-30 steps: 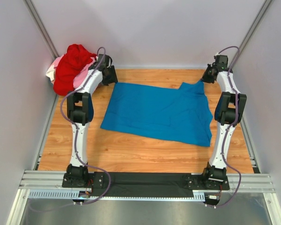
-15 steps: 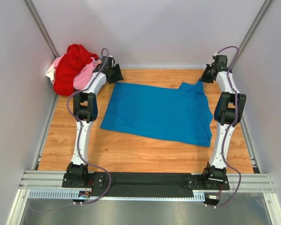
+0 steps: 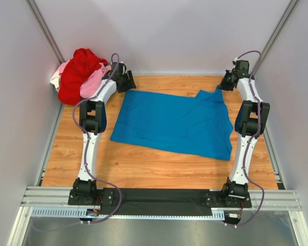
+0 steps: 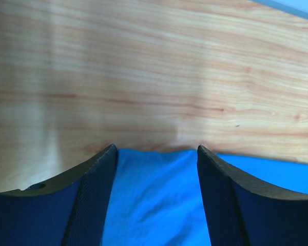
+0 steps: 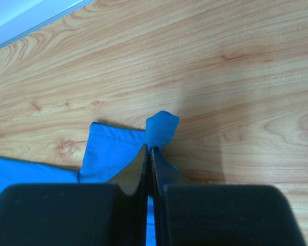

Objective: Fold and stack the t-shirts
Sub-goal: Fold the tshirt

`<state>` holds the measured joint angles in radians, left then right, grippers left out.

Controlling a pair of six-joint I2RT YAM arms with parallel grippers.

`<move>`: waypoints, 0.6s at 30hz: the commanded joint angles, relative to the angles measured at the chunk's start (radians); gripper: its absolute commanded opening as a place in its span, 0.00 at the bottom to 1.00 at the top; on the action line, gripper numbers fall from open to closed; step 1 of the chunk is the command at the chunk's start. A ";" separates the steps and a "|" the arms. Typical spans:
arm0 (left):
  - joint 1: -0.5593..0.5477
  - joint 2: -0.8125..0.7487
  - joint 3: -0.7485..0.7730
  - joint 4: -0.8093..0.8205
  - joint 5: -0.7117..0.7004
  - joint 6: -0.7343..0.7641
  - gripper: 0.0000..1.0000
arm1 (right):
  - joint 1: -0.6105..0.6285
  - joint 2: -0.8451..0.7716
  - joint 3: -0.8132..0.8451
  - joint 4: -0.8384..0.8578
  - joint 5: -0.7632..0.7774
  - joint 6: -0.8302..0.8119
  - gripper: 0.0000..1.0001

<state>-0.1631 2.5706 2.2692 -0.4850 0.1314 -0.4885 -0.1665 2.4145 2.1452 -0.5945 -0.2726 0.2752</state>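
Observation:
I will pinch that corner (image 4: 138, 161) of the blue t-shirt near the heap, which sits loose between my left gripper's open fingers, before both grippers fold the blue t-shirt.
The bright blue t-shirt (image 3: 174, 123) lies spread flat on the wooden table. My left gripper (image 3: 127, 81) is open at the shirt's far left corner; in the left wrist view (image 4: 154, 151) its fingers straddle the blue cloth edge (image 4: 154, 200). My right gripper (image 3: 227, 82) is shut on the shirt's far right corner, and a pinched tip of blue cloth (image 5: 161, 128) sticks out past the fingertips (image 5: 150, 149). The red t-shirt (image 3: 78, 72), the light pink one (image 3: 92, 82) and a whitish one (image 3: 55, 79) lie bunched in a heap at the far left corner.
The wooden table (image 3: 159, 164) is walled by grey panels at the back and both sides. A black strip and metal rails (image 3: 159, 197) carry the arm bases at the near edge. The heap of shirts sits just left of my left arm.
My left gripper has swung right, away from the heap, to the blue shirt's far left corner. The right arm and the blue shirt have barely moved.

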 commanded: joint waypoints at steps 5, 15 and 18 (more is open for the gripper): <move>0.013 -0.043 -0.051 -0.135 -0.128 0.025 0.61 | -0.002 -0.063 -0.033 0.004 -0.027 0.002 0.00; 0.013 0.003 0.029 -0.159 -0.112 0.025 0.47 | -0.001 -0.058 -0.031 0.010 -0.040 0.007 0.00; 0.013 0.019 0.049 -0.159 -0.102 0.022 0.30 | -0.002 -0.054 -0.031 0.009 -0.048 0.004 0.00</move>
<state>-0.1589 2.5572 2.2734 -0.5976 0.0315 -0.4706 -0.1665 2.4111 2.1082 -0.5938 -0.2989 0.2760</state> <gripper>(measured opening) 0.324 0.007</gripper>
